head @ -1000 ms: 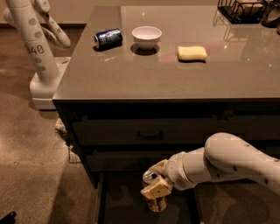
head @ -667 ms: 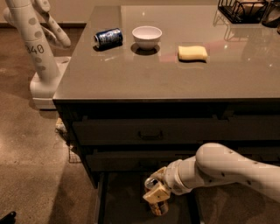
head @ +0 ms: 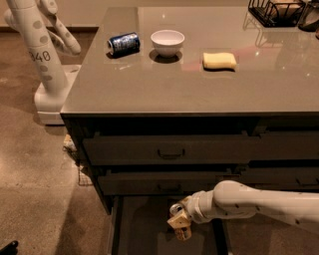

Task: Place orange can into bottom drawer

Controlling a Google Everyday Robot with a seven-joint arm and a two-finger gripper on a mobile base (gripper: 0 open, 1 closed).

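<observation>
I need to release the orange can on the dark bottom near the middle of the bottom drawer (head: 179,231). The can now hangs low over the drawer.
The bottom drawer (head: 139,230) is pulled open under the cabinet, and its flat dark interior shows. My gripper (head: 180,223) reaches in from the right on a white arm (head: 249,201) and hangs low over the drawer's middle. It is shut on the orange can (head: 176,208). The can's silver top shows at the upper left of the fingers and a bit of orange label shows below them. Most of the can is hidden by the gripper.
On the counter (head: 199,84) lie a dark blue can (head: 123,43), a white bowl (head: 167,42) and a yellow sponge (head: 219,61). A black wire basket (head: 276,11) stands at the back right. Two upper drawers (head: 169,150) are closed. Another white robot (head: 42,55) stands at the left.
My arm has dropped lower and the gripper, with the can in it, has sunk slightly deeper into the open drawer. Nothing on the counter has moved.
</observation>
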